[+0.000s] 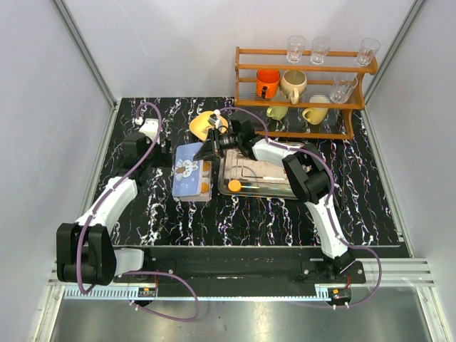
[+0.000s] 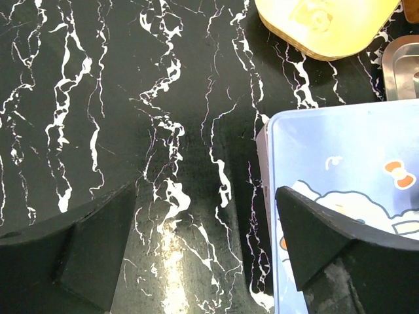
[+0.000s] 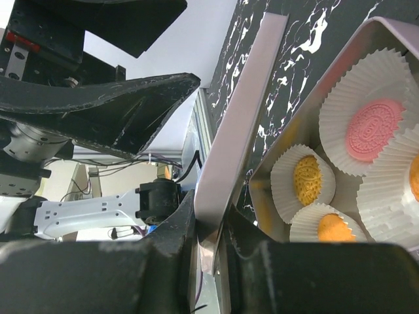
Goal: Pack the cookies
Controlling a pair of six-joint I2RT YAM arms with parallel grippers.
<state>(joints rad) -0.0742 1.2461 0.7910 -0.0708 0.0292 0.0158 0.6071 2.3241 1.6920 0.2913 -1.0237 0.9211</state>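
I will let go of the blue cartoon lid with my right gripper on top of the open tin of cookies (image 1: 190, 166) (image 3: 327, 163).
In the right wrist view, cookies lie in white paper cups inside an open tin (image 3: 308, 118): a pink cookie (image 3: 373, 127) and two orange cookies (image 3: 308, 180) (image 3: 335, 229). My right gripper (image 3: 219, 219) is shut on the rim of the tin's lid (image 3: 242, 131), which stands tilted beside the tin. From above, the blue cartoon lid (image 1: 189, 171) leans over the tin, with the right gripper (image 1: 211, 148) at its far edge. One more orange cookie (image 1: 234, 185) lies on the metal tray (image 1: 271, 191). My left gripper (image 2: 206, 242) hangs open over the table, just left of the lid (image 2: 340, 157).
A yellow plate (image 1: 206, 122) sits behind the tin. A wooden rack (image 1: 306, 92) with mugs and glasses stands at the back right. The tray's corner (image 2: 402, 65) shows in the left wrist view beside the plate (image 2: 327, 26).
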